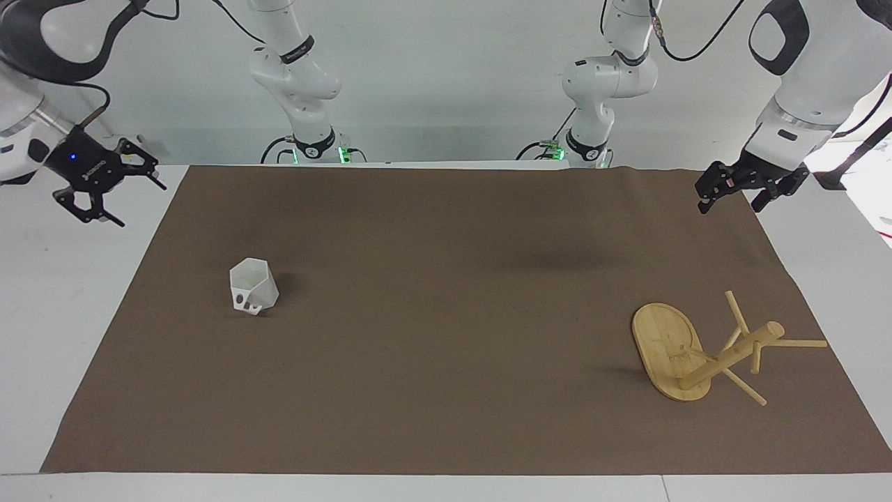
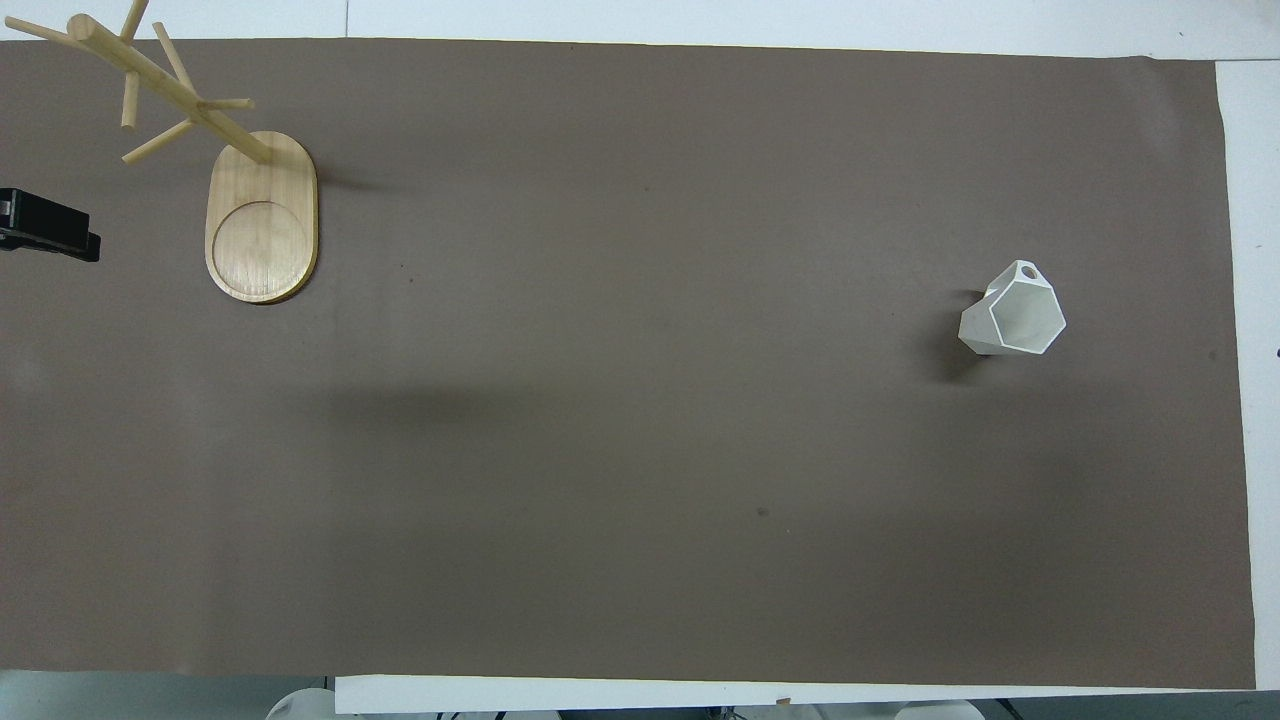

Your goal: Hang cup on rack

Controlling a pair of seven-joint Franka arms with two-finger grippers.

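My right gripper goes to the white faceted cup next. It should close around the cup's body (image 2: 994, 331) below its rim, leaving the holed handle free for hanging.
The white faceted cup (image 1: 252, 286) stands on the brown mat toward the right arm's end, rim up, its holed handle on the side away from the robots; it also shows in the overhead view (image 2: 1015, 320). The bamboo rack (image 1: 725, 355) stands upright on its oval base toward the left arm's end, farther from the robots than the cup; it also shows in the overhead view (image 2: 260, 220). My right gripper (image 1: 143, 206) is open and empty, over the white table beside the mat, well apart from the cup. My left gripper (image 1: 729, 208) is open and empty over the mat's corner; it also shows in the overhead view (image 2: 45, 228).
The brown mat (image 1: 446, 390) covers most of the white table (image 1: 63, 314). The lower parts of my own two white arms (image 1: 300, 77) stand at the robots' edge of the table.
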